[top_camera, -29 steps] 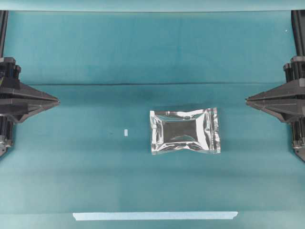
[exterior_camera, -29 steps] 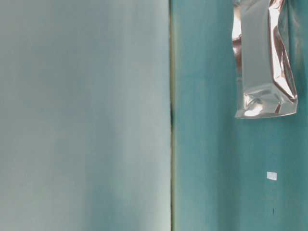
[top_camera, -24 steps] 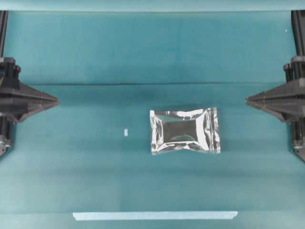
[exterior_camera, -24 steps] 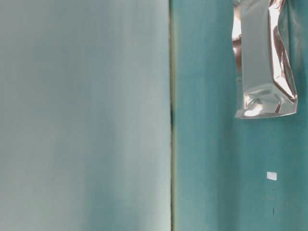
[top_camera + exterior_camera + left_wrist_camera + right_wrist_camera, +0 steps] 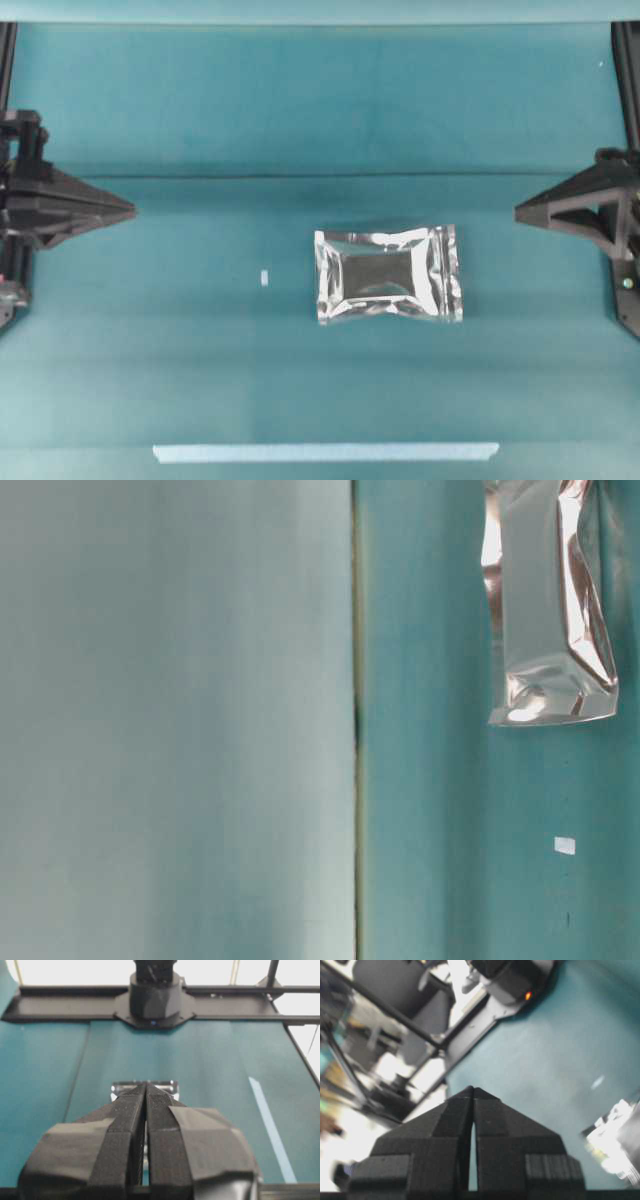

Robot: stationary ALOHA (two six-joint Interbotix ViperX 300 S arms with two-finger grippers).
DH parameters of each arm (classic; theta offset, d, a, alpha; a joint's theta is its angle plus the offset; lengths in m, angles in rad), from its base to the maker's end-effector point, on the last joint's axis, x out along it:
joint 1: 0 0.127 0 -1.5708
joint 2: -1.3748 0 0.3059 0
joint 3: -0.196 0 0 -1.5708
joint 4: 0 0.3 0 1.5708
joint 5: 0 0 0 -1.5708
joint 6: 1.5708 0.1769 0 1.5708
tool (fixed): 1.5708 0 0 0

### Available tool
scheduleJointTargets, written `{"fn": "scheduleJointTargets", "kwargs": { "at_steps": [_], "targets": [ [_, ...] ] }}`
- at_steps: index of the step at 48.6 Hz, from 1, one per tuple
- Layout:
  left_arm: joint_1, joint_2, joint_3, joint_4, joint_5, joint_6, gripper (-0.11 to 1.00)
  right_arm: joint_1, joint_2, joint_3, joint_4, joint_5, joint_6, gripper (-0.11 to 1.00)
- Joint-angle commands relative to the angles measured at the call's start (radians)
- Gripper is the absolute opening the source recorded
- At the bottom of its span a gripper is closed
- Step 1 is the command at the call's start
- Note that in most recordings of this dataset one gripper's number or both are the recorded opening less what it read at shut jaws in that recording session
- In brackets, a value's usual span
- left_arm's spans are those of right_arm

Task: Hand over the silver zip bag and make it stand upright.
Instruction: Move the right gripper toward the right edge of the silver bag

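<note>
My right gripper is to close on the middle of the silver zip bag's short edge (image 5: 446, 271), the edge that is nearest to that gripper.
The silver zip bag (image 5: 389, 273) lies flat on the teal cloth, a little right of the middle, its long side running left to right. In the table-level view the bag (image 5: 548, 610) fills the top right corner. My left gripper (image 5: 128, 210) is shut at the far left edge, well away from the bag, fingertips touching and nothing between them. Past those shut tips (image 5: 146, 1085) the wrist view shows the bag's edge (image 5: 167, 1085). At the far right edge my right gripper (image 5: 520, 211) is also shut and empty (image 5: 472, 1090). The bag's glare (image 5: 612, 1135) shows at that view's right edge.
A small white tape scrap (image 5: 264, 277) lies left of the bag. A long pale tape strip (image 5: 325, 452) runs along the front of the table. A fold line (image 5: 320, 177) crosses the cloth behind the bag. The opposite arm's base (image 5: 152, 997) stands at the far end.
Both arms have shifted slightly: the left gripper's tip has moved a little right and up, the right arm has turned. The bag has not moved.
</note>
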Motion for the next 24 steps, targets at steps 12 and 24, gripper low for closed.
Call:
{"fn": "scheduleJointTargets", "kwargs": {
  "at_steps": [12,24],
  "targets": [
    [0.002,0.002,-0.029,0.002,0.000,-0.003,-0.01,-0.069,0.023,0.097,0.066,0.060,0.196,0.00],
    [0.014,0.000,-0.029,0.002,0.006,-0.006,-0.01,-0.072,0.066,0.130,0.063,0.126,0.311,0.00]
  ]
}}
